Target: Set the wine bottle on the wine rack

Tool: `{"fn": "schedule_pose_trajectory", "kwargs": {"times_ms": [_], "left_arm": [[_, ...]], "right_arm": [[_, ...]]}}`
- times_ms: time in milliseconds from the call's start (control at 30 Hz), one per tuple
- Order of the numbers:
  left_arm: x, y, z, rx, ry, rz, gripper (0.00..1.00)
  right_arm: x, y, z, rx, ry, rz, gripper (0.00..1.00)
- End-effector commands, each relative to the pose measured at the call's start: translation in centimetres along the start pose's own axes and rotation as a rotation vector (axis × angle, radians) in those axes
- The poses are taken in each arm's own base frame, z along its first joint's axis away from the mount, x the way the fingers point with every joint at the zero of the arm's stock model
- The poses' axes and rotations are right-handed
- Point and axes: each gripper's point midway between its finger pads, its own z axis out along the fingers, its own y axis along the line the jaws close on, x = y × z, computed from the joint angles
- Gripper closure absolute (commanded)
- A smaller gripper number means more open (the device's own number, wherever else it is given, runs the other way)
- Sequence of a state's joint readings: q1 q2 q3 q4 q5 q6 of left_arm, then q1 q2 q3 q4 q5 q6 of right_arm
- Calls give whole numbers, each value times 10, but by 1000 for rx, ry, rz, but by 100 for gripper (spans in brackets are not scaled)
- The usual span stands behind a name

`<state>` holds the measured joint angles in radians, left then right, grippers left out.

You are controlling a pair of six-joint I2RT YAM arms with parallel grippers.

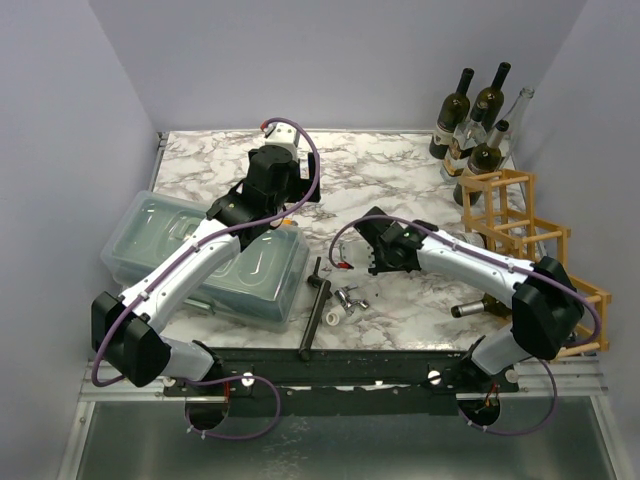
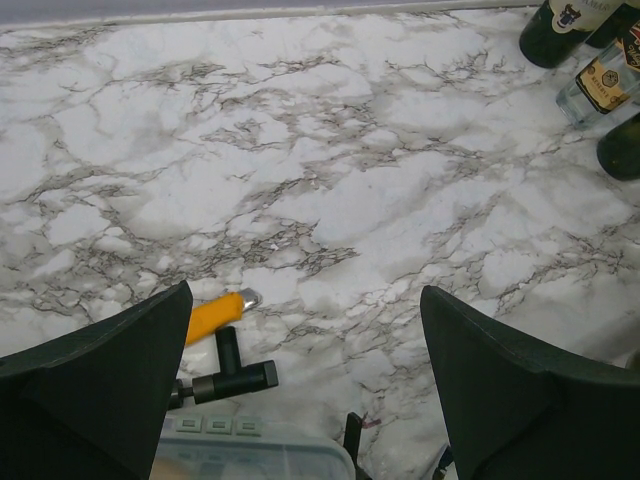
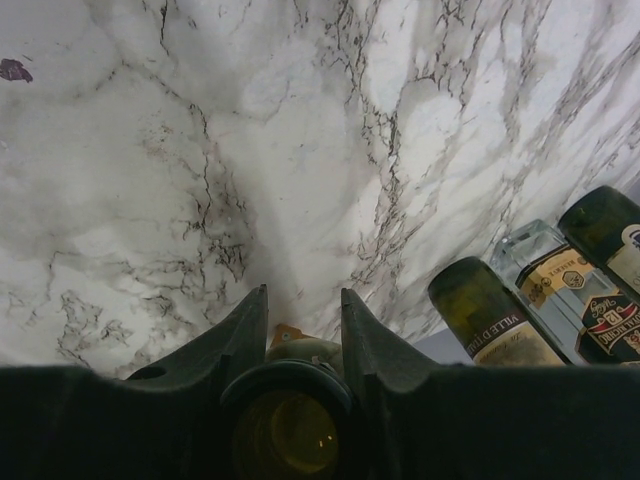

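Next, my right gripper sets the wine bottle, now held over the marble table's middle, down in the wine rack's far bottom cell point(image 1: 502, 249), behind the dark bottle neck that pokes out.
My right gripper point(image 1: 382, 248) hangs over the middle of the marble table, left of the wine rack point(image 1: 510, 215). The rack is a light-brown wooden frame of open cells at the right edge. In the right wrist view the gripper point(image 3: 303, 292) is shut on the neck of a wine bottle point(image 3: 290, 430). I see the bottle's dark round mouth end-on, and most of its body is hidden. My left gripper point(image 1: 285, 180) is at the back centre. It is wide open and empty above the marble in the left wrist view point(image 2: 305, 400).
Several bottles point(image 1: 478, 125) stand at the back right behind the rack, also seen from the wrists point(image 3: 490, 320) point(image 2: 600, 80). A dark bottle neck point(image 1: 470, 310) pokes out under my right forearm. A clear lidded bin point(image 1: 200, 260) lies left. A black T-bar point(image 1: 315, 305), small metal pieces point(image 1: 348, 300) and an orange-handled tool point(image 2: 215, 315) lie mid-table.
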<state>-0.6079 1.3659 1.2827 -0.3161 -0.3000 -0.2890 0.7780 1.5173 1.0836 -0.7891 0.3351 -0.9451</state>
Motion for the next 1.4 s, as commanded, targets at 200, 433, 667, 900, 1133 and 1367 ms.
{"fn": "schedule_pose_trajectory", "kwargs": {"times_ms": [200, 433, 667, 900, 1133, 1367], "left_arm": [[-23, 1, -13, 6, -55, -11, 3], [-22, 0, -13, 13, -53, -14, 3], [-21, -5, -13, 32, -46, -27, 3], [-18, -9, -12, 46, -36, -38, 3], [-15, -17, -11, 84, -21, -57, 4], [-13, -20, -10, 95, -10, -68, 4]], "right_arm": [[38, -4, 8, 60, 163, -72, 99], [56, -2, 13, 71, 183, -78, 99], [66, -9, 16, 101, 197, -70, 100], [79, -16, 18, 116, 230, -68, 99], [91, -11, 25, 107, 250, -82, 99], [99, -19, 26, 147, 239, -55, 99]]}}
